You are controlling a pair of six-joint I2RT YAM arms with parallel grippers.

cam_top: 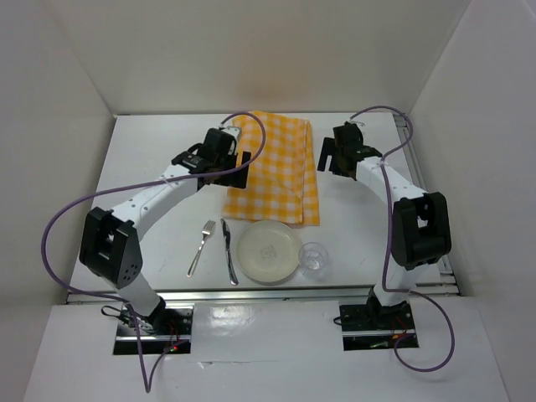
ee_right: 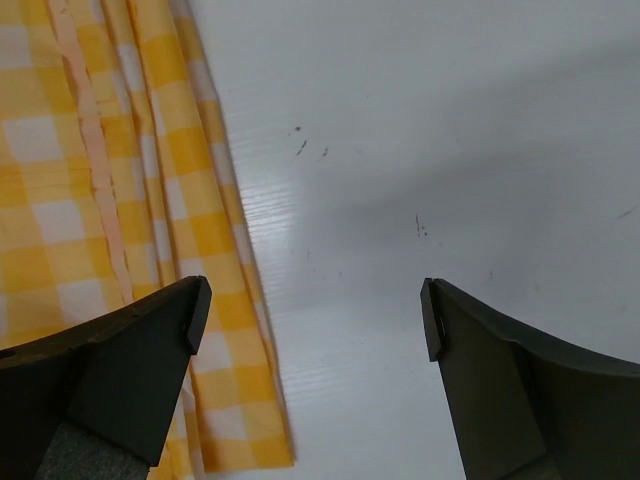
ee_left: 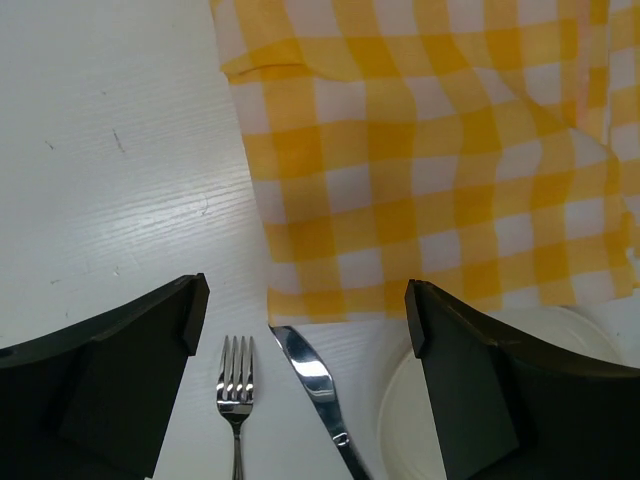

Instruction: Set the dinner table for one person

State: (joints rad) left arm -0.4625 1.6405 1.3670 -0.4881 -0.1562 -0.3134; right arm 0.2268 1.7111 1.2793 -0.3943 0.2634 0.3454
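My left gripper is across from the cloth's loose edge, so it should reach over, take that edge's corner near the plate point(cam_top: 300, 221) and pull it open.
The white dinner table point(cam_top: 151, 167) carries a yellow-and-white checked cloth point(cam_top: 272, 167), folded and lying at the middle back. In front of it lie a fork point(cam_top: 201, 247), a knife point(cam_top: 228, 251), a cream plate point(cam_top: 269, 252) and a clear glass point(cam_top: 313, 258). My left gripper point(cam_top: 238, 174) is open and empty above the cloth's left near corner. Its wrist view shows the cloth point(ee_left: 430, 150), fork point(ee_left: 236, 385), knife point(ee_left: 315, 385) and plate point(ee_left: 395, 420) below the left gripper point(ee_left: 305, 320). My right gripper point(cam_top: 323, 157) is open and empty at the cloth's right edge point(ee_right: 100, 200). In its wrist view the right gripper point(ee_right: 315, 315) hangs over bare table point(ee_right: 450, 150).
White walls enclose the table on the left, back and right. A metal rail point(cam_top: 251, 295) runs along the near edge by the arm bases. Purple cables point(cam_top: 67, 218) loop beside both arms.
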